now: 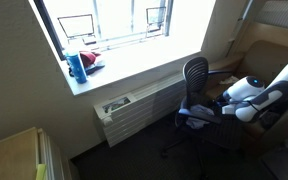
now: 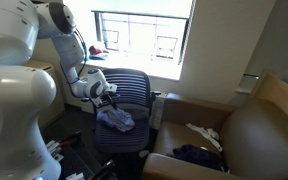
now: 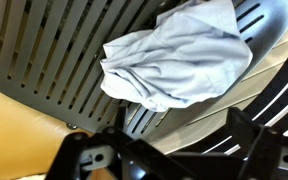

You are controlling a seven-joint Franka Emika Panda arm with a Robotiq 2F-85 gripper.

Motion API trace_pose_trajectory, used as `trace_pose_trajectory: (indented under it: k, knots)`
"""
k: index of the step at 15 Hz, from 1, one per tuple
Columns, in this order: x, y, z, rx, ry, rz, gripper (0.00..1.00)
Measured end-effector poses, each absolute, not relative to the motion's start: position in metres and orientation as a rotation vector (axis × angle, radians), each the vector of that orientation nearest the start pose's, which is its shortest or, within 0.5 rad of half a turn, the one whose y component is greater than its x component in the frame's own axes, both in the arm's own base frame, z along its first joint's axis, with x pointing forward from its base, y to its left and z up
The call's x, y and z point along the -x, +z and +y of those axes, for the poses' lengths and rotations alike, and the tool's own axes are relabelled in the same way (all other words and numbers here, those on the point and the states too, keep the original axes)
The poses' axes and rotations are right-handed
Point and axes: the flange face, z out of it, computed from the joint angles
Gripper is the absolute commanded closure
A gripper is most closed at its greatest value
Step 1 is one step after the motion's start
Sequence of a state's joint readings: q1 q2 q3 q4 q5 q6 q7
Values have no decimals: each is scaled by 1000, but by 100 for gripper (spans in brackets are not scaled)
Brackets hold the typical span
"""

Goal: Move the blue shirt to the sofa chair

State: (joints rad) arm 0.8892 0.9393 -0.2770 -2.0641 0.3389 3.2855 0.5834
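Next, I move my gripper to the crumpled middle (image 1: 203,112) (image 3: 169,73) of the blue shirt on the seat of the office chair and close it there.
The blue shirt (image 2: 116,120) lies crumpled on the seat of a slatted office chair (image 2: 136,88). In the wrist view the shirt (image 3: 179,60) is a pale blue heap on the chair slats, just beyond my fingers. My gripper (image 2: 106,92) hangs over the chair seat, above and slightly beside the shirt. It is open and empty, and in the wrist view its two dark fingers (image 3: 174,150) are spread apart with nothing between them. The brown sofa chair (image 2: 254,130) stands beside the office chair.
A dark garment (image 2: 199,155) and a white item (image 2: 199,130) lie on the sofa seat. A window sill holds a blue bottle (image 1: 76,67). A radiator (image 1: 134,105) runs under the window. The office chair's backrest (image 1: 194,75) stands close to my arm.
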Motion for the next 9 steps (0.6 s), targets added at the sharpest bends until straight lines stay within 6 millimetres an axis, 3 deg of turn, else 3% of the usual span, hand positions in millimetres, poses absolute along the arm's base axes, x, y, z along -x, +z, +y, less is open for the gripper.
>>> trace_pose_trajectory:
  k: [4,6,9]
  knots:
    - [-530,47,243,2902,-557,523,0]
    - [-550,51,236,2820,-502,585,0]
    - [-568,36,233,2713,-381,642,0]
